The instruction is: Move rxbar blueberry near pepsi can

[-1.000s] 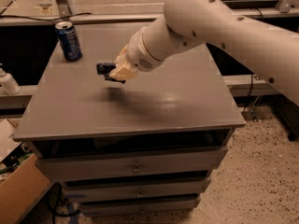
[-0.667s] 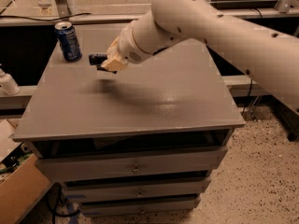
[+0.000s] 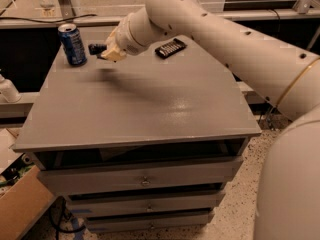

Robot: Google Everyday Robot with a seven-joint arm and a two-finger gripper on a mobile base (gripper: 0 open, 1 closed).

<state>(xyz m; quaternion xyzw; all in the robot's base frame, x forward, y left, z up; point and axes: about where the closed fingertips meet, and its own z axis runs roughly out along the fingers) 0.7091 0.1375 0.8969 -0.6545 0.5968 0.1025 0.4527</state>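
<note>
The rxbar blueberry, now just above the tabletop, will be set down by my gripper on the grey table (image 3: 95,58), beside the base of the pepsi can.
The pepsi can (image 3: 72,44) stands upright at the table's far left corner. My gripper (image 3: 105,51) hangs a little above the table just right of the can, with tan fingers (image 3: 114,54). It is shut on a small dark bar, the rxbar blueberry (image 3: 95,48), whose end sticks out toward the can. The bar is a short gap away from the can and casts a shadow on the tabletop below it. Most of the bar is hidden inside the gripper.
A black bar wrapper with pale lettering (image 3: 170,48) lies at the far middle of the grey table (image 3: 150,109). My arm crosses the far right side. Drawers sit below the front edge. A cardboard box (image 3: 20,211) stands on the floor at left.
My gripper has carried the dark bar left and toward the far edge, closer to the can. The black wrapper behind the arm now shows.
</note>
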